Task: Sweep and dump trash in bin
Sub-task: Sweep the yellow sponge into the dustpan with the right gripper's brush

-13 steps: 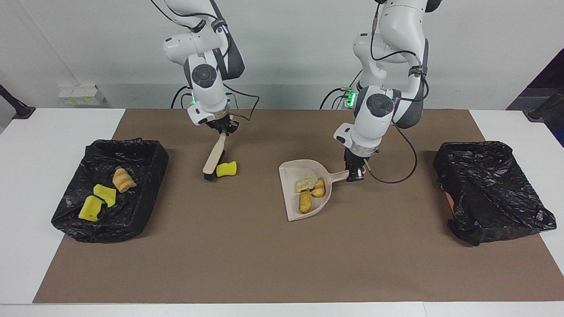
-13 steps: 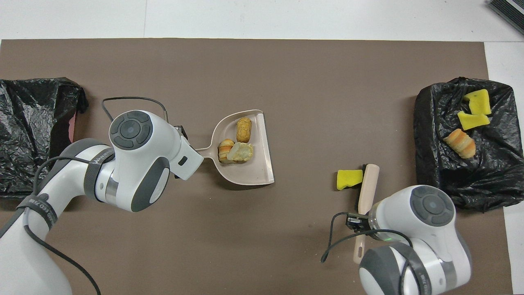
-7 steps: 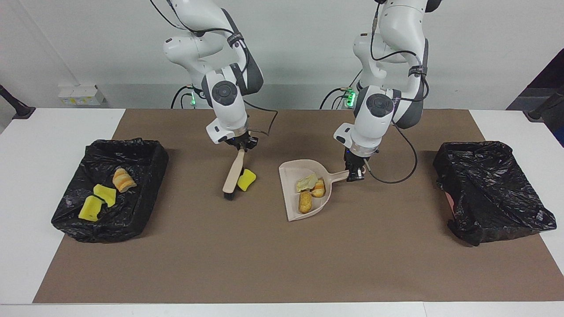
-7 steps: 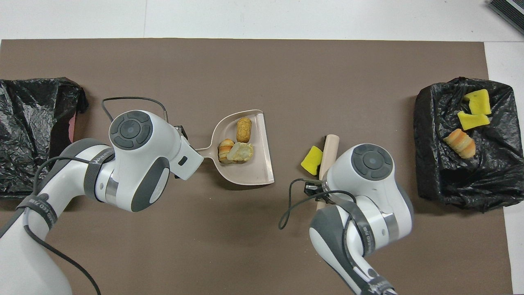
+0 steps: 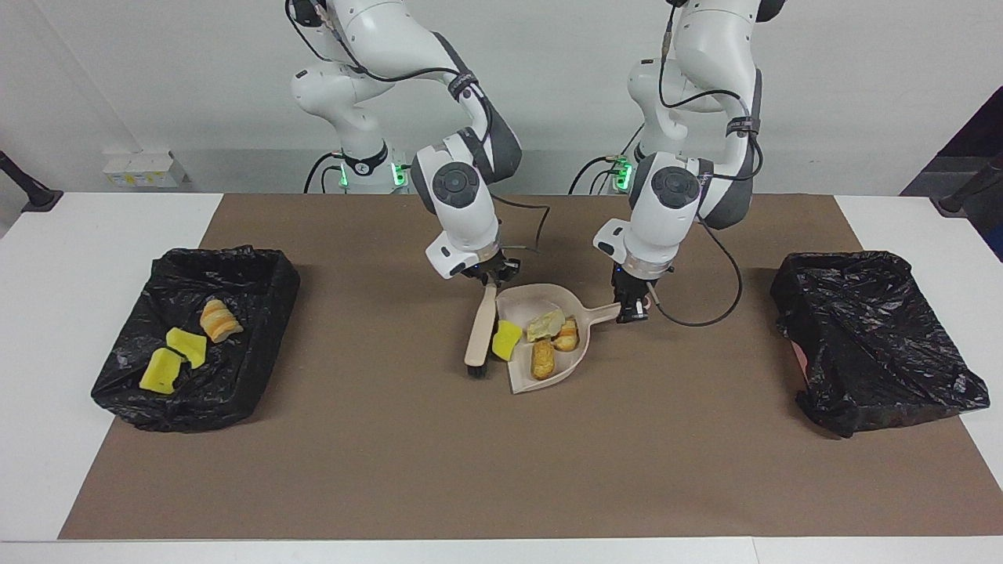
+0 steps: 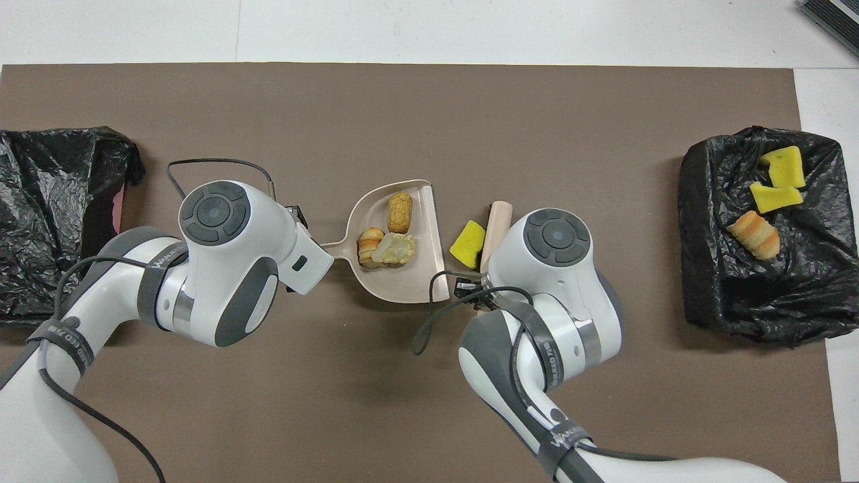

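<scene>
Next, my left gripper sets the beige dustpan down and lets go of it on the patch of brown mat [image 6: 326, 217] beside the pan's handle.
My right gripper [image 5: 490, 276] is shut on the handle of a beige brush [image 5: 479, 333], whose head rests on the mat. A yellow sponge chunk of trash [image 5: 506, 339] lies between the brush [image 6: 498, 225] and the open edge of the beige dustpan [image 5: 525, 301]. In the pan lie a cream lump [image 5: 546, 323] and two bread-like pieces [image 5: 542, 359]. My left gripper [image 5: 631, 307] is shut on the dustpan's handle. The black-lined bin [image 5: 258, 329] at the right arm's end of the table holds two yellow chunks [image 5: 174, 356] and a bread piece [image 5: 219, 319].
A second black-lined bin [image 5: 870, 337] sits at the left arm's end of the table. A brown mat [image 5: 470, 470] covers the middle of the white table. Cables hang from both wrists close to the dustpan [image 6: 402, 285].
My right arm has swept the brush and the yellow chunk across the mat toward the left arm's end, up to the dustpan's open edge. The left arm and the dustpan have stayed still.
</scene>
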